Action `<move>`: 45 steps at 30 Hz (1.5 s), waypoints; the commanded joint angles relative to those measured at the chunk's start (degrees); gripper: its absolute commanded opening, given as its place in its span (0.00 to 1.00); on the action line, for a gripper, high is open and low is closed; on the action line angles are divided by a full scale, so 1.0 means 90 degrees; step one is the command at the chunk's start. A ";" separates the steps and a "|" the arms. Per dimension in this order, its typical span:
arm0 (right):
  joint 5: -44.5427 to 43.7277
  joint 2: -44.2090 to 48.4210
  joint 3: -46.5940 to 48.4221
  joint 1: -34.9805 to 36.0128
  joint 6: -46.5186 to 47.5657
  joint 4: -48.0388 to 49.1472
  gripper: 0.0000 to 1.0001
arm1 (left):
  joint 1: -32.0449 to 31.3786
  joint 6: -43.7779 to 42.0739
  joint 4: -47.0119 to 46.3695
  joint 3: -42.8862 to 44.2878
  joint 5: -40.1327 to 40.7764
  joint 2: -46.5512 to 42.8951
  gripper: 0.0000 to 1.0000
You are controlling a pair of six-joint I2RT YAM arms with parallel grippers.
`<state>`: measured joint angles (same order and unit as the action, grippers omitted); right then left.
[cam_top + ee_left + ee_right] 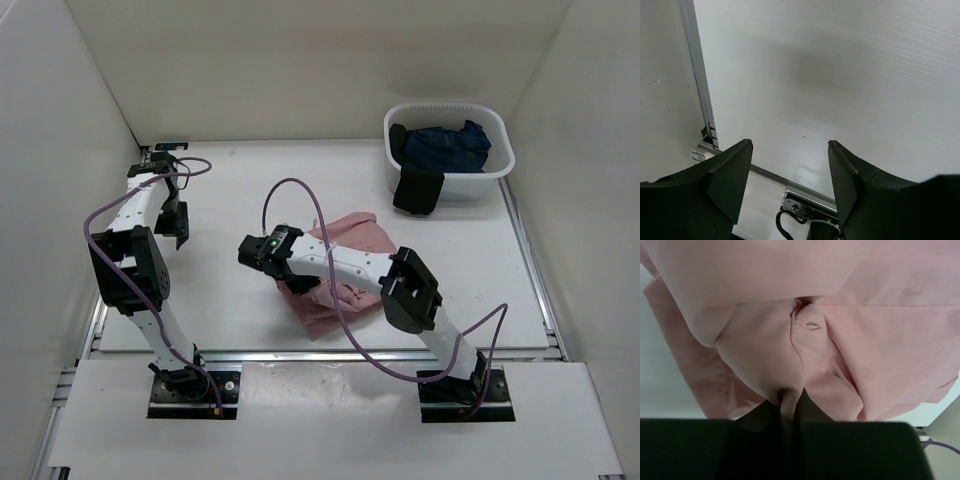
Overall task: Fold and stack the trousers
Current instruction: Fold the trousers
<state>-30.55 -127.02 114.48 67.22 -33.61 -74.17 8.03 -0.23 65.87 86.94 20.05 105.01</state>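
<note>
The robot's right gripper pinches an inner fold of the bunched trousers, so it should open and move to their far edge while the left gripper takes the trousers' near edge [317,329].
The dusty-pink trousers lie bunched near the middle of the table, partly under my right arm. My right gripper [285,280] is at their left edge, shut on a fold of the pink fabric [790,390], which fills the right wrist view. My left gripper [172,228] is open and empty at the far left of the table, well away from the trousers; its fingers [730,175] frame bare table in the left wrist view.
A white tub [450,150] at the back right holds a dark navy garment [445,145], with a black garment [417,190] hanging over its front wall. White walls enclose the table on three sides. A metal rail [700,95] runs along the left edge.
</note>
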 commanded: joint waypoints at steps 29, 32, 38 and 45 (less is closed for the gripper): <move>0.2759 0.2875 -0.4918 -0.0321 0.1136 0.4784 0.00 | -0.0648 0.0025 0.0113 -0.0011 -0.0363 -0.0457 0.75; 0.3139 0.2065 -0.4508 -0.0321 0.1448 0.4784 0.00 | -0.0717 0.0025 0.0172 -0.0011 -0.0422 -0.0457 0.75; 0.3043 0.1703 -0.3551 -0.0252 0.1703 0.4853 0.00 | -0.0862 0.0025 0.0454 0.0748 -0.2311 0.0000 0.75; 0.3188 0.0549 -0.1073 -0.0252 0.1839 0.3966 0.01 | -0.1146 0.0025 0.1041 0.2361 -0.3244 0.1027 0.80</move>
<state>-3.51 -120.79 97.69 64.69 -18.92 -34.37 -1.41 -0.03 72.47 104.14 -2.74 112.75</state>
